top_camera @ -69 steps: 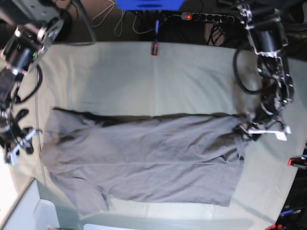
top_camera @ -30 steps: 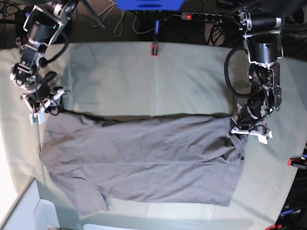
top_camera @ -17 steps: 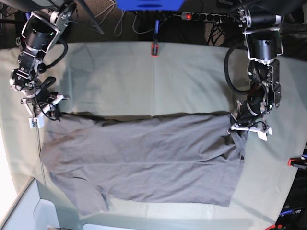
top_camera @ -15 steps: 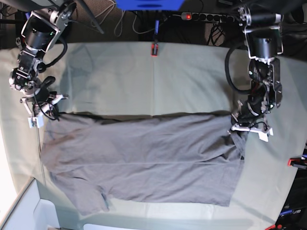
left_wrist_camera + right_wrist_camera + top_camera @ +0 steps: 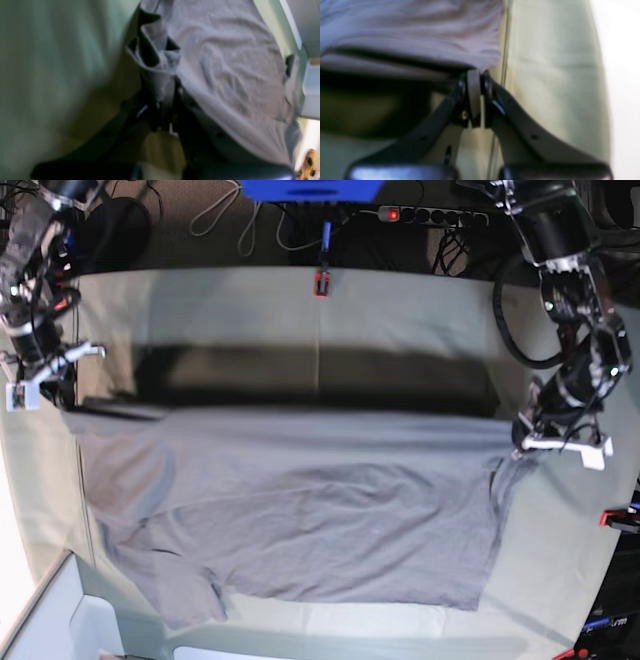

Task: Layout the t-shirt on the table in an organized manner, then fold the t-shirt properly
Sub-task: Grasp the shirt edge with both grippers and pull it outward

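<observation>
Next, my left gripper releases the grey t-shirt's corner on the pale green cloth (image 5: 553, 358) next to the end of the dark shadow.
The grey t-shirt (image 5: 300, 500) hangs stretched between both grippers, its far edge raised off the table (image 5: 400, 310) and throwing a dark shadow band on the pale green cloth. The near part and one sleeve still lie on the table. At the left of the base view, my right gripper (image 5: 45, 385) is shut on one far corner; the right wrist view shows its jaws (image 5: 475, 75) pinching the t-shirt (image 5: 420, 32). At the right, my left gripper (image 5: 545, 442) is shut on bunched cloth of the other far corner, seen close up as gripper (image 5: 163, 105) and t-shirt (image 5: 225, 70).
A red clamp (image 5: 322, 283) sits at the table's far edge and another (image 5: 615, 518) at the right edge. A power strip (image 5: 430, 216) and cables lie beyond the far edge. A white box (image 5: 60, 620) stands at the near left corner.
My right gripper has shut on the shirt's far left corner. Both arms have moved apart, pulling the far edge taut and lifting it, so a shadow now shows beneath it.
</observation>
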